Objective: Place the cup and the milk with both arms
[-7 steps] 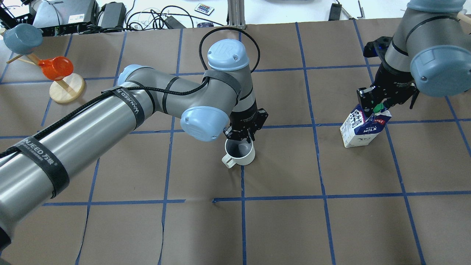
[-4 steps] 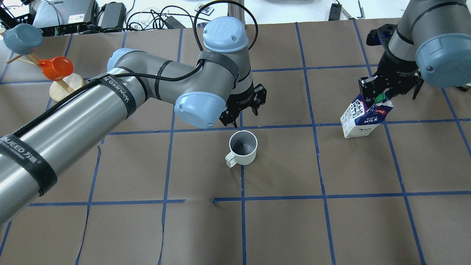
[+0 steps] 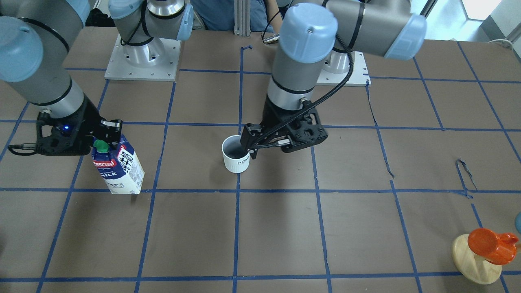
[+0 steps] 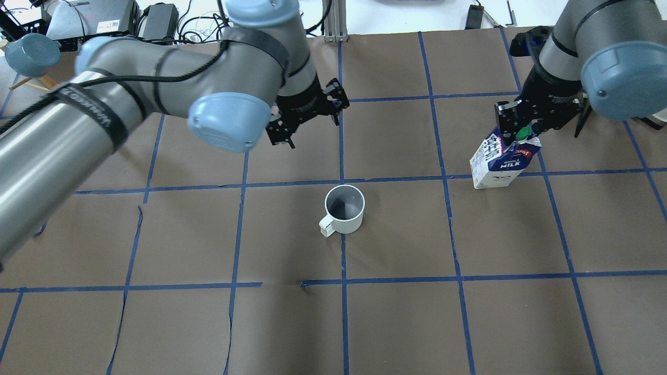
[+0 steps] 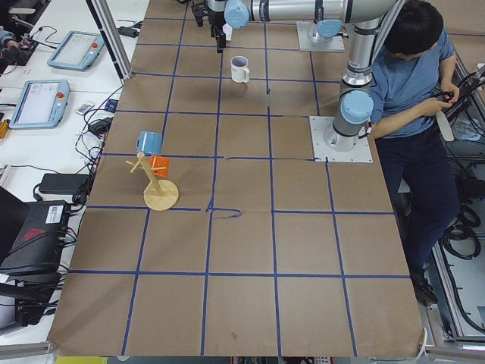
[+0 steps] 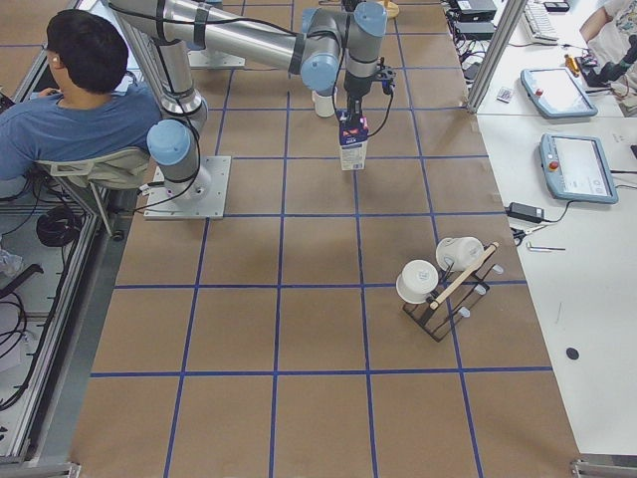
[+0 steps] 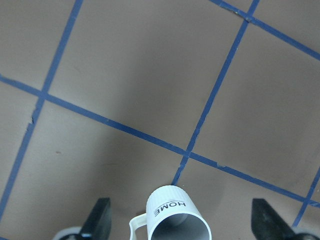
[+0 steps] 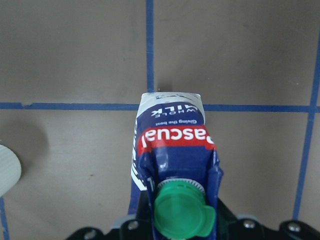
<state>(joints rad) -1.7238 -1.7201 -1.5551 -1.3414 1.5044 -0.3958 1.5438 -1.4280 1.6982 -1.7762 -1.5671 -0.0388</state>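
Next, my right gripper sets the milk, now tilted in its grip, down on the brown table (image 3: pixel 209 176) (image 8: pixel 47 137) next to the white cup, near the blue tape.
The white cup (image 4: pixel 344 209) stands upright on the brown table, handle toward me, free of any grip; it also shows in the front view (image 3: pixel 236 154). My left gripper (image 4: pixel 308 115) is open and empty, raised above and behind-left of the cup. In the left wrist view the cup (image 7: pixel 175 220) sits below, between the spread fingertips (image 7: pixel 97 222). My right gripper (image 4: pixel 516 124) is shut on the top of the milk (image 4: pixel 499 162), beside its green cap (image 8: pixel 182 209). The carton (image 3: pixel 118 167) is tilted, and I cannot tell whether its base touches the table.
A wooden stand (image 3: pixel 476 260) with an orange cup (image 3: pixel 488 241) is at the table's far left; a blue cup (image 4: pixel 31 52) hangs above it. A rack with white cups (image 6: pixel 438 289) stands at the right end. Cables and boxes line the far edge. A seated person (image 5: pixel 413 76) is behind the arm bases.
My left gripper let go of the cup's rim, opened, rose and drew back to the far left. My right gripper shifted the milk a little left and farther away.
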